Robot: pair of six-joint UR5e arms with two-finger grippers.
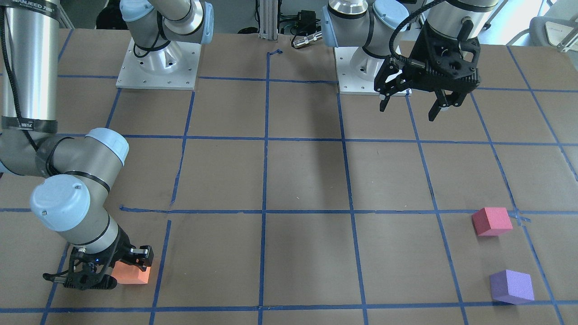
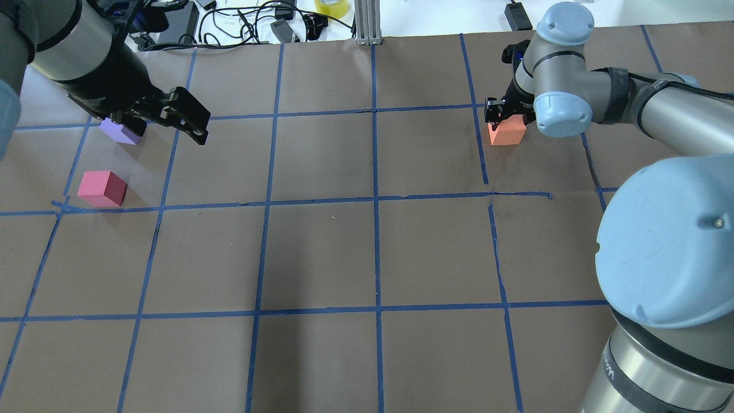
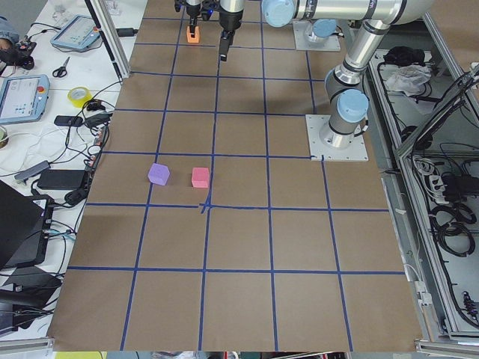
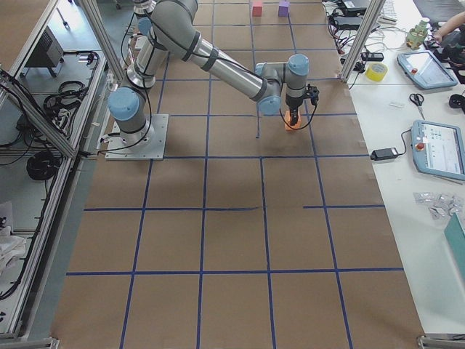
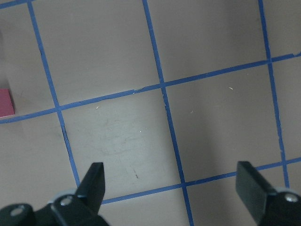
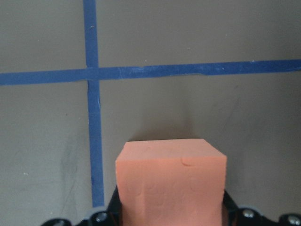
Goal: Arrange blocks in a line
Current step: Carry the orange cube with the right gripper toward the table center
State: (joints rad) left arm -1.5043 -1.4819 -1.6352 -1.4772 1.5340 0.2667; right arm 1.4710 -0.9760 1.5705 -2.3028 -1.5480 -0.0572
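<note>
Next, my right gripper lets go of the orange block just beside the middle blue tape line (image 1: 279, 247), on the side of the pinkish-red block.
The orange block (image 2: 507, 133) rests on the table at the far right, and my right gripper (image 2: 504, 115) is shut on it. The right wrist view shows the orange block (image 6: 171, 183) filling the space between the jaws. The same block shows in the front view (image 1: 134, 275) by the right gripper (image 1: 119, 271). The pinkish-red block (image 2: 102, 188) and the purple block (image 2: 121, 132) lie close together at the far left, about one cube apart. My left gripper (image 2: 160, 120) hangs open and empty above the table, partly hiding the purple block from overhead. The left wrist view catches the pinkish-red block (image 5: 4, 103) at its edge.
Blue tape grid lines (image 2: 375, 201) cross the brown table. The two arm bases (image 1: 158, 67) (image 1: 361, 76) stand on the robot's side. Cables and a yellow tape roll (image 2: 332, 7) lie past the far edge. My right arm's elbow (image 2: 665, 241) looms over the near right.
</note>
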